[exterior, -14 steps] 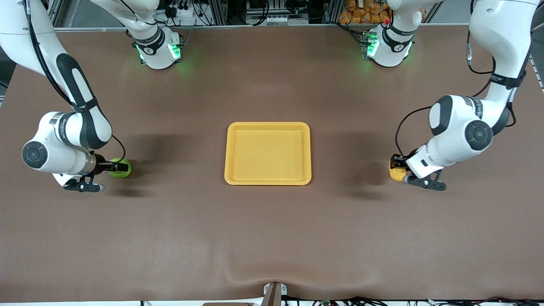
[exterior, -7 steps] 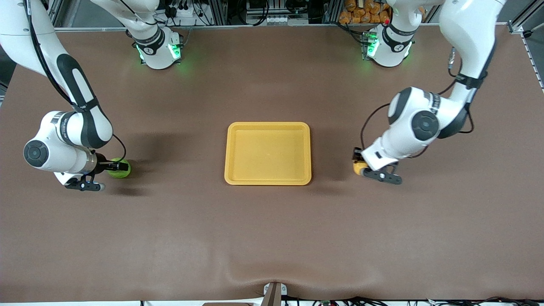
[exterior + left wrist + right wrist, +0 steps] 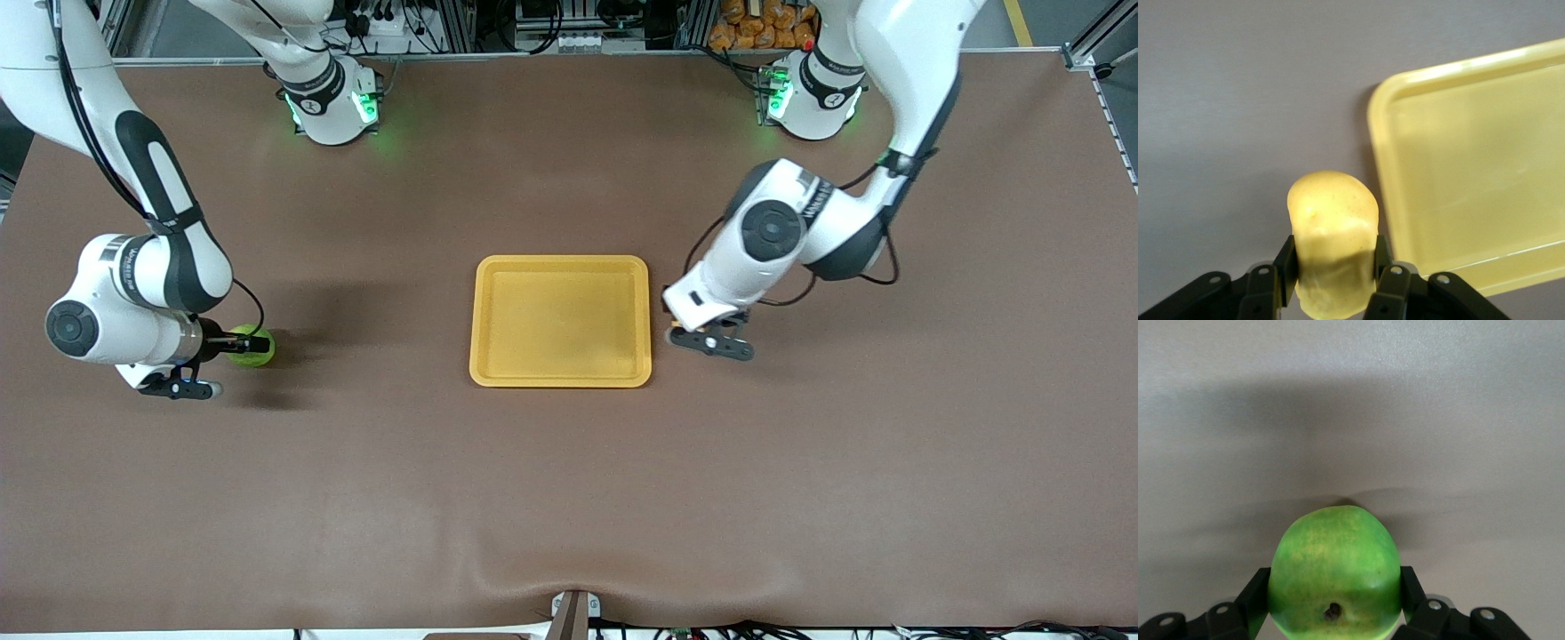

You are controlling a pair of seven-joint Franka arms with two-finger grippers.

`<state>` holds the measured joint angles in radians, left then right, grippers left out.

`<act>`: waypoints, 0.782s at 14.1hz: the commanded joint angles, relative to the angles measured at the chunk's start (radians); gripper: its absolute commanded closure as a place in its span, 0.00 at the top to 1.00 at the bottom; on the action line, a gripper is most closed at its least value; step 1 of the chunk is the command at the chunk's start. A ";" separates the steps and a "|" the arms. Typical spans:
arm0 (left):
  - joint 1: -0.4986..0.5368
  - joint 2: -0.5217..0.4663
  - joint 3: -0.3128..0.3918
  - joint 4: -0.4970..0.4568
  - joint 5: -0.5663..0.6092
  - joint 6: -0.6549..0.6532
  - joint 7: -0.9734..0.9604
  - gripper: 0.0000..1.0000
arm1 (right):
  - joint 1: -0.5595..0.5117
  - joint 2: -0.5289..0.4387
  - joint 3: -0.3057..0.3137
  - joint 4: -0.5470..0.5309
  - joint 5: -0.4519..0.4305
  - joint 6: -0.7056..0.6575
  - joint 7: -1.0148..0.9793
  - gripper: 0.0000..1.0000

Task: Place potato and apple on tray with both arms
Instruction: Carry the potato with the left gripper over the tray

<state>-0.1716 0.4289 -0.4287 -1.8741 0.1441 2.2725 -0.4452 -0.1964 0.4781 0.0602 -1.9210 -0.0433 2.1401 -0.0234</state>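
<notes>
Next, my left gripper releases the potato just inside the tray's rim (image 3: 627, 305) (image 3: 1428, 223) nearest that gripper, toward the bases of the arms.
The yellow potato (image 3: 1331, 240) is clamped between the fingers of my left gripper (image 3: 1333, 261), which is shut on it. That gripper (image 3: 669, 313) hangs just off the yellow tray's (image 3: 560, 320) edge at the left arm's end. The tray's rim (image 3: 1381, 173) lies close beside the potato. In the front view the wrist hides the potato. The green apple (image 3: 255, 348) sits toward the right arm's end of the table. My right gripper (image 3: 242, 345) is shut on it, one finger on each side of the apple (image 3: 1335, 573), stem dimple facing the camera.
A smooth brown top covers the table, with a small bracket post (image 3: 569, 578) at the edge nearest the front camera. Both arm bases (image 3: 333, 102) (image 3: 813, 98) glow green along the edge farthest from the front camera. The tray holds nothing.
My left arm has carried the potato from the left arm's end of the table over to the tray's edge. My right gripper has closed on the apple and has barely moved.
</notes>
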 commanded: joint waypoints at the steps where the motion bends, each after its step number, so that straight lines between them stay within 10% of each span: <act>1: -0.069 0.059 0.008 0.079 0.054 -0.027 -0.149 0.00 | 0.000 -0.013 0.012 0.043 0.014 -0.071 -0.003 0.00; 11: -0.194 0.179 0.018 0.147 0.121 -0.047 -0.421 0.00 | 0.166 -0.059 0.013 0.092 0.031 -0.203 0.161 0.00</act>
<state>-0.3542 0.5871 -0.4218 -1.7567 0.2187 2.2529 -0.8277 -0.0612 0.4432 0.0776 -1.8415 -0.0398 1.9751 0.0876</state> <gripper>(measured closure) 0.515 0.185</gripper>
